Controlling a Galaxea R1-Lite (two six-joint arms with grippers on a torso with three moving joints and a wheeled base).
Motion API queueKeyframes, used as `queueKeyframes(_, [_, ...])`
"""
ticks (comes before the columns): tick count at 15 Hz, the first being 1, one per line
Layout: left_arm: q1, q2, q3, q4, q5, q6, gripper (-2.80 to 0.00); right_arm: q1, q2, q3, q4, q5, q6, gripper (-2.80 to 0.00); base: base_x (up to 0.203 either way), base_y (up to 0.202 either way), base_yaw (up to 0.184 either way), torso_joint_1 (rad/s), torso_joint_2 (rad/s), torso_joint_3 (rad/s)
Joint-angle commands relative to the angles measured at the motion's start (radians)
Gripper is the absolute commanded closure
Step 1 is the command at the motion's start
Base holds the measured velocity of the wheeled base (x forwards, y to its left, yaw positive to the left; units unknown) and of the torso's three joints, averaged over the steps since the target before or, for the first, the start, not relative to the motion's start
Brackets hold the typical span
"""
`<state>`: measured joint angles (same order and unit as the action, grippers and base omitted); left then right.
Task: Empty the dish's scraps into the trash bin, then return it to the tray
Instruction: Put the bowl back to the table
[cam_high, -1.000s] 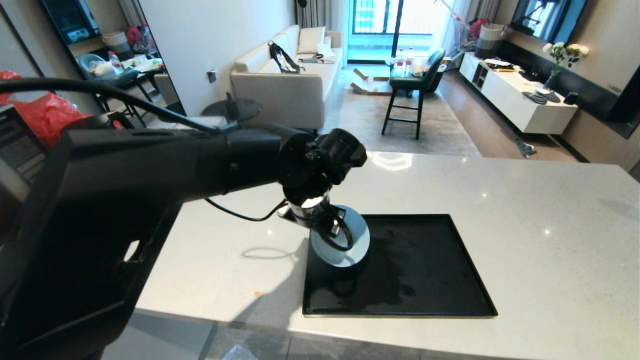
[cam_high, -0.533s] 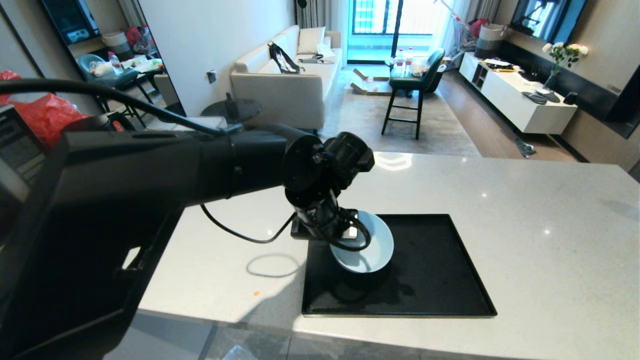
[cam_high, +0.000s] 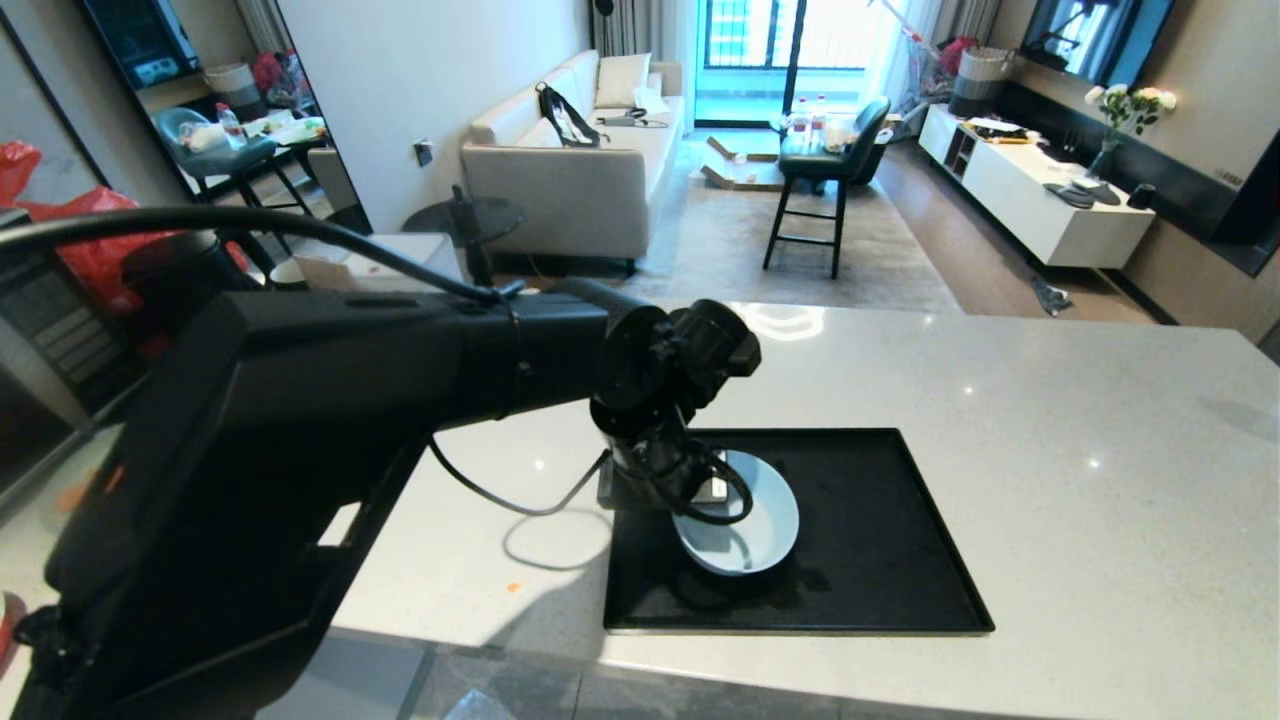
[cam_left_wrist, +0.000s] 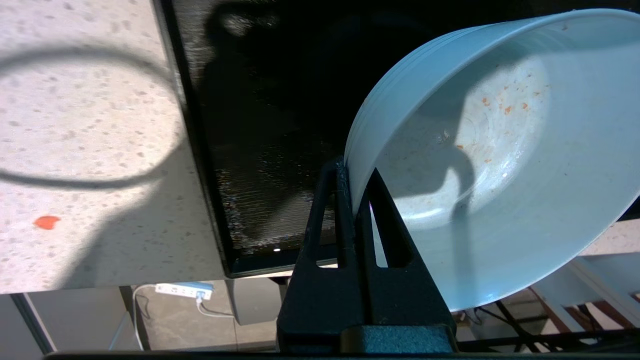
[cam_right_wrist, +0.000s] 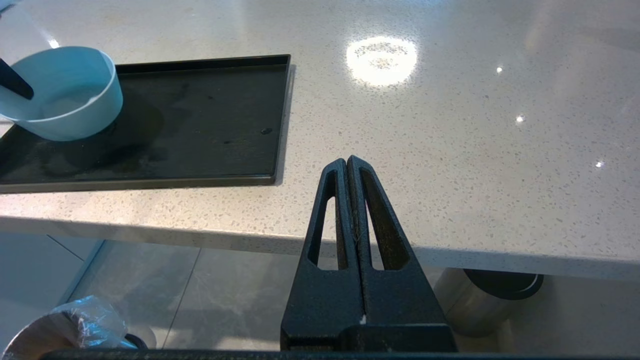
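Next, my left gripper sets the dish down on the front half of the black tray (cam_high: 750, 548) (cam_left_wrist: 444, 144), toward the side of the orange bit.
My left gripper (cam_left_wrist: 356, 170) is shut on the rim of the dish (cam_left_wrist: 500, 165), one finger inside and one outside. The dish (cam_high: 745, 520) is a pale blue deep bowl, tilted and low over the near-left part of the black tray (cam_high: 880, 560). I cannot tell whether it touches the tray (cam_right_wrist: 200, 125). Its inside shows only tiny orange flecks (cam_left_wrist: 505, 107); the scraps are out of view. The trash bin (cam_right_wrist: 65, 330), with its clear liner, stands on the floor below the counter. My right gripper (cam_right_wrist: 347, 161) is shut and empty, parked at the counter's front edge.
A small orange bit (cam_high: 513, 587) lies on the pale speckled counter (cam_high: 1050, 450) left of the tray. A matte steel cylinder with a black top (cam_right_wrist: 495, 295) stands on the floor under the counter edge. A bar chair (cam_high: 830, 160) and a sofa (cam_high: 570, 170) stand beyond the counter.
My left arm has swung right and down over the tray. The wrist has rolled, so the dish has gone from standing nearly on edge to opening mostly upward. The grip has stayed shut.
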<state>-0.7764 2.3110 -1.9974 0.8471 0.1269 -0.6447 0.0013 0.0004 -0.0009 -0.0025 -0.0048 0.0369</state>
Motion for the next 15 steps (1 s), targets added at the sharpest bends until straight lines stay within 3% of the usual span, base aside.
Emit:
queueKeyframes(1, [-0.001, 0.022, 0.0, 0.0, -0.015, -0.004, 0.0, 0.0, 0.0, -0.001, -0.001, 0.0, 0.001, 0.0, 0.0, 0.0, 0.0, 0.0, 0.0, 0.0])
queueKeyframes(15, [-0.007, 0.073, 0.001, -0.052, -0.043, -0.003, 0.0, 0.0, 0.0, 0.001, -0.001, 0.0, 0.0, 0.0, 0.0, 0.0, 0.0, 0.0, 0.0, 0.0])
